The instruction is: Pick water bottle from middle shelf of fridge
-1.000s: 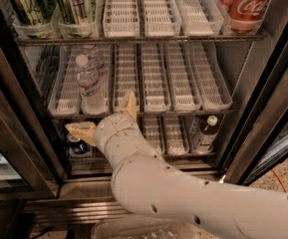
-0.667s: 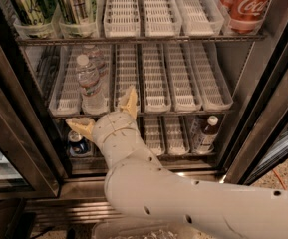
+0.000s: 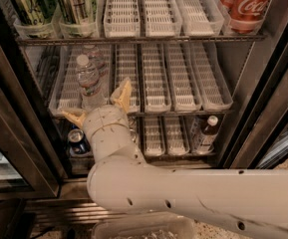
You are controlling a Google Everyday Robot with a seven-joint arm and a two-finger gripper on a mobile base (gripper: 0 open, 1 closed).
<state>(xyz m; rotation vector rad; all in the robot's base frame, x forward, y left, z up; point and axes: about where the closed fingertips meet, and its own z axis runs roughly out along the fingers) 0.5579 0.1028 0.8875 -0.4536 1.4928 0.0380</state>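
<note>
Next, I grip the lower part of the front water bottle point(image 3: 89, 96), below its pale label, on the middle shelf.
The fridge point(image 3: 263, 108) stands open before me. The water bottle point(image 3: 88, 81), clear with a white cap and pale label, stands upright in the second lane from the left on the middle shelf point(image 3: 183, 83). A second clear bottle stands right behind it. My gripper point(image 3: 99, 106) is at the shelf's front edge, just below and in front of the bottle. Its yellowish fingers point(image 3: 123, 94) are spread apart, one to the lower left and one to the right of the bottle's base, and hold nothing.
The top shelf holds green cans point(image 3: 26, 4) at left and red cola cans point(image 3: 245, 6) at right. The bottom shelf holds a dark can point(image 3: 76, 138) at left and a dark bottle with a white cap point(image 3: 207, 133) at right. The door frame point(image 3: 19, 133) is close on the left.
The gripper has shifted slightly up and toward the bottle; the arm has moved with it. The bottle has not moved.
</note>
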